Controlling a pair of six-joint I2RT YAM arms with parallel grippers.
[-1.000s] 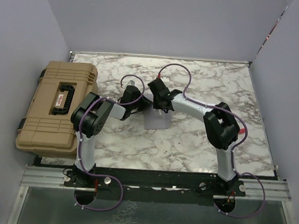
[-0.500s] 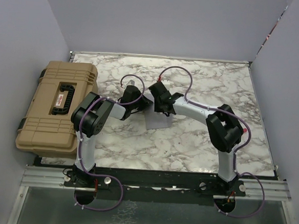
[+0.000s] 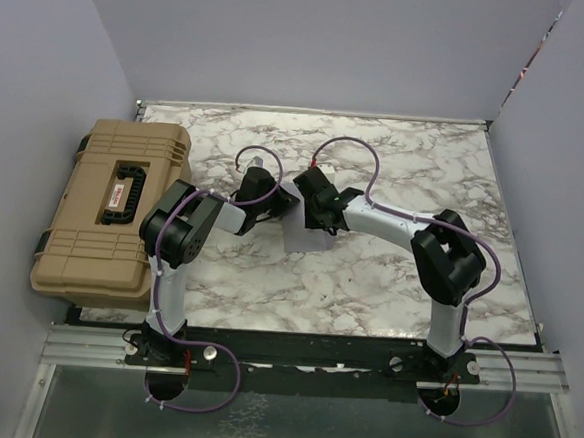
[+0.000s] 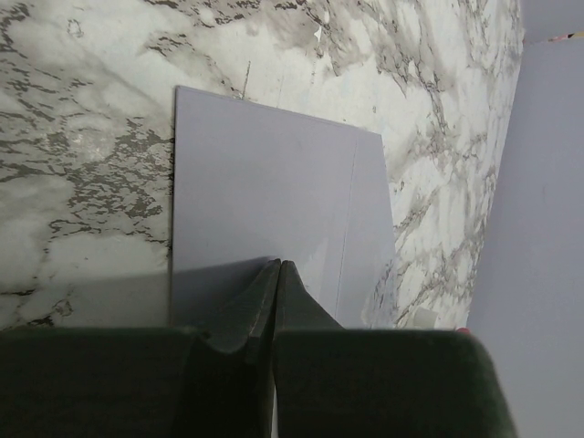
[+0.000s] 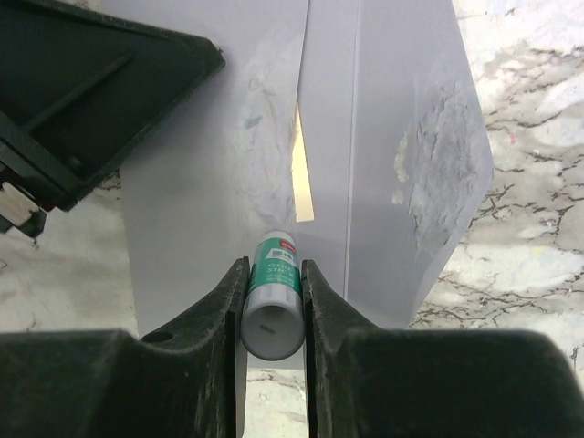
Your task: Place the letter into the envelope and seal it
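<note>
I need to use my right gripper to set the glue stick down on the bare marble [image 3: 384, 237] beside the envelope, under that gripper's arm. The glue stick now points down at the envelope.
The grey envelope [image 3: 306, 240] lies flat mid-table, its flap [image 5: 411, 137] folded open to one side. A thin peach strip of the letter [image 5: 302, 178] shows in the envelope's mouth; the rest of it is inside. My left gripper [image 4: 279, 265] is shut, its tips resting on the envelope [image 4: 274, 173] and holding nothing. My right gripper [image 5: 274, 265] is shut on a green-and-white glue stick [image 5: 273, 297], whose tip points down at the envelope [image 5: 201, 182] close to the mouth. In the top view both grippers meet over the envelope's far end.
A big tan hard case [image 3: 107, 206] stands at the table's left edge. The left gripper's black body [image 5: 82, 100] is close to the glue stick, on its left in the right wrist view. Grey walls enclose the marble table [image 3: 398, 277].
The right arm's elbow has swung to the right and its gripper has shifted slightly along the envelope with the glue stick. The left arm has stayed still.
</note>
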